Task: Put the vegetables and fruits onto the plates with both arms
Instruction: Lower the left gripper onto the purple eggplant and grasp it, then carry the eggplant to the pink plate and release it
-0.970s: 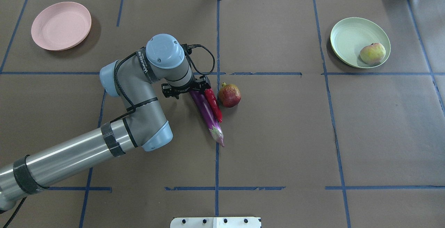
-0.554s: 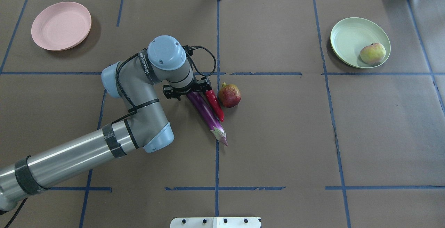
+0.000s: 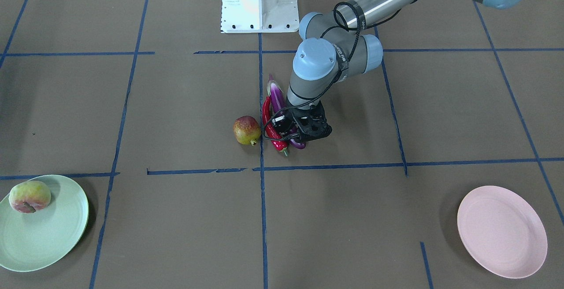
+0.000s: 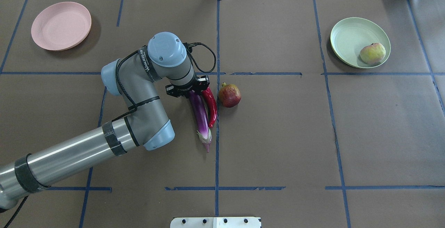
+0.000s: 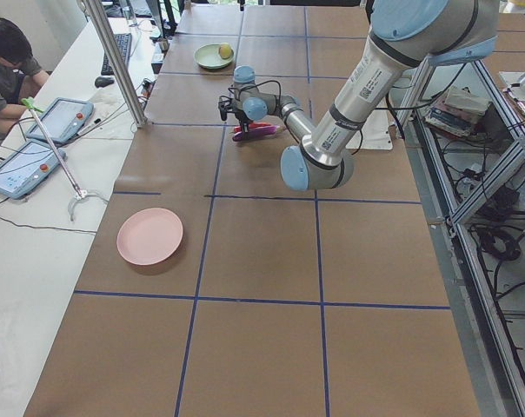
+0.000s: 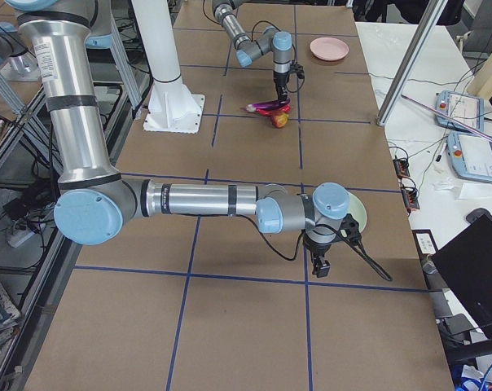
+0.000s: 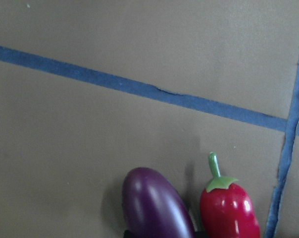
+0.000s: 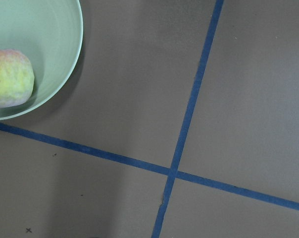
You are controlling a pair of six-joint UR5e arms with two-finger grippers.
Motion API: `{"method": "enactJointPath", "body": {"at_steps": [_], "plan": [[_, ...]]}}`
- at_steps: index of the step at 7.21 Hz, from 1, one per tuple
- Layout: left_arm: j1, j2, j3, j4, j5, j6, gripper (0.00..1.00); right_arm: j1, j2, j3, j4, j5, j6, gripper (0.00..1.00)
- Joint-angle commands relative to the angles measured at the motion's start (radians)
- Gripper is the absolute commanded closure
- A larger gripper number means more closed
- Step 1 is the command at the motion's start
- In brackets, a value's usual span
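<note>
I need to let go of the purple eggplant with my left gripper across the middle of the empty pink plate (image 3: pixel 501 224). The eggplant is now low over the table's middle.
My left gripper (image 4: pixel 195 89) (image 3: pixel 288 136) stands low over the middle of the table, shut on the far end of the purple eggplant (image 4: pixel 201 113) (image 3: pixel 276 95) (image 7: pixel 157 206); the red chili pepper (image 4: pixel 212 106) (image 3: pixel 266 113) (image 7: pixel 228 210) lies beside it, outside the jaws. Just right of them rests the pomegranate (image 4: pixel 229 96) (image 3: pixel 246 130), untouched. The peach (image 4: pixel 372 53) (image 8: pixel 8 78) lies in the mint green plate (image 4: pixel 347 37) (image 3: pixel 39 236). The pink plate (image 4: pixel 61 25) (image 3: pixel 502 231) holds nothing. My right gripper (image 6: pixel 321 265) hovers beside the green plate; I cannot tell if it is open or shut.
The white base block (image 4: pixel 215 222) (image 3: pixel 257 2) sits at the robot's edge of the table. Blue tape lines cross the brown table cover. A person (image 5: pixel 6 52) sits with tablets (image 5: pixel 63 117) at a side bench beyond the table.
The left gripper has shifted slightly away from the robot, and the eggplant and chili have swung, their near tips moving left until they lie almost straight toward the robot.
</note>
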Motion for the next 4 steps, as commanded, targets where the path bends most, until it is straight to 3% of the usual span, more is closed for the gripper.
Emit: {"method": "enactJointPath", "body": {"at_steps": [1,3,4], "plan": [[-0.145,0.032,-0.005,0.002,-0.146,0.081,1.00,-0.001,0.000,-0.005,0.002,0.000,0.002,0.00],[-0.312,0.071,0.030,0.044,-0.188,0.375,1.00,-0.001,-0.003,-0.006,0.003,0.003,0.002,0.00],[-0.403,0.065,0.095,0.092,-0.200,0.554,1.00,-0.003,-0.003,-0.006,0.003,0.004,0.003,0.00]]}}
